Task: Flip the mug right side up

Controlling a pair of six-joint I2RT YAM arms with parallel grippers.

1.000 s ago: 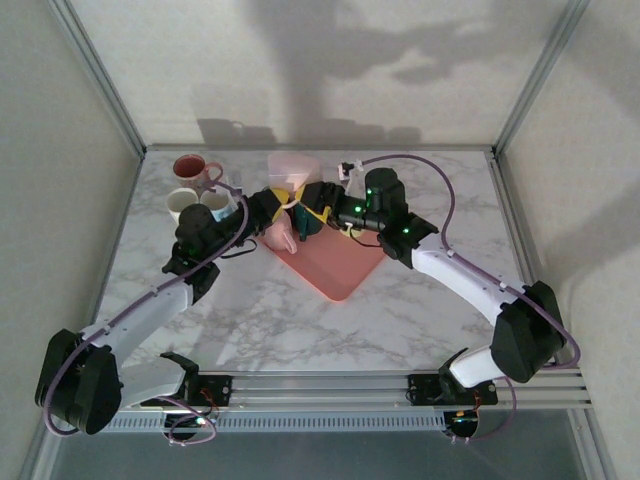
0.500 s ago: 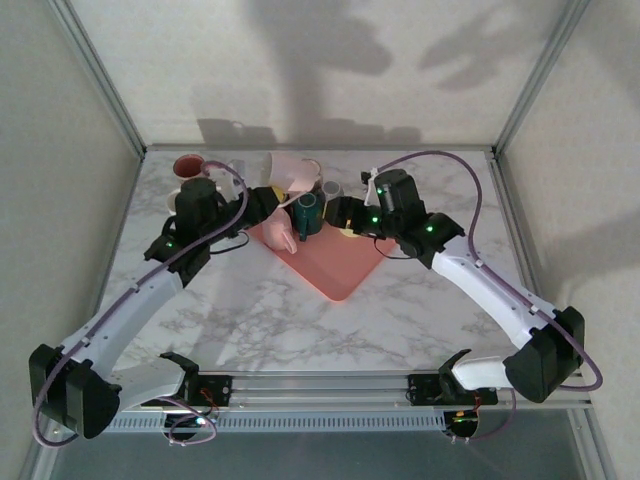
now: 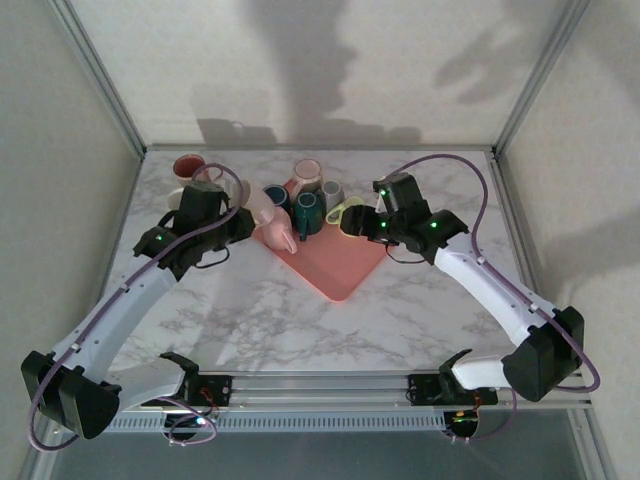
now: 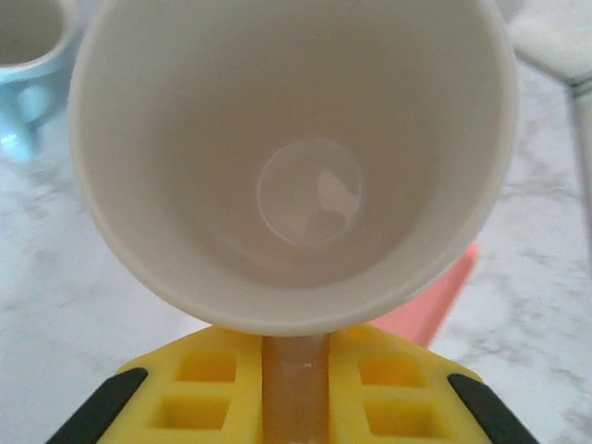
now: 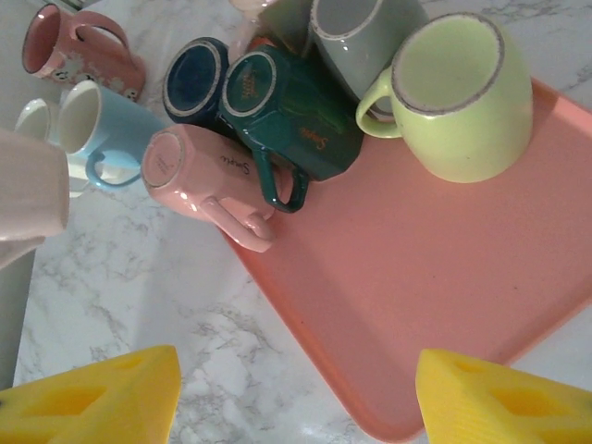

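Observation:
Next, my left gripper sets the pale pink mug down on the marble (image 3: 207,235) in front of the light blue mug.
A pale pink mug (image 4: 296,166) is held by its handle between the yellow fingers of my left gripper (image 4: 294,379), which is shut on it. Its open mouth faces the wrist camera. From above, this mug (image 3: 257,203) hangs over the left edge of the pink tray (image 3: 335,270), with the left gripper (image 3: 243,218) beside it. My right gripper (image 5: 296,398) stands open with nothing in it, above the tray's right side (image 5: 444,305). In the top view the right gripper (image 3: 362,224) is beside the light green mug (image 3: 349,209).
On the tray a pink mug (image 5: 190,166), a dark blue mug (image 5: 196,80) and a teal mug (image 5: 291,102) lie base outward, next to a grey mug (image 5: 356,32) and the green mug (image 5: 462,97). Light blue (image 5: 92,129), white (image 5: 32,120) and rose (image 5: 79,51) mugs stand on the marble at left.
Both grippers were together over the mugs on the tray. The left arm has drawn back left with the pale pink mug; the right gripper has pulled away to the right.

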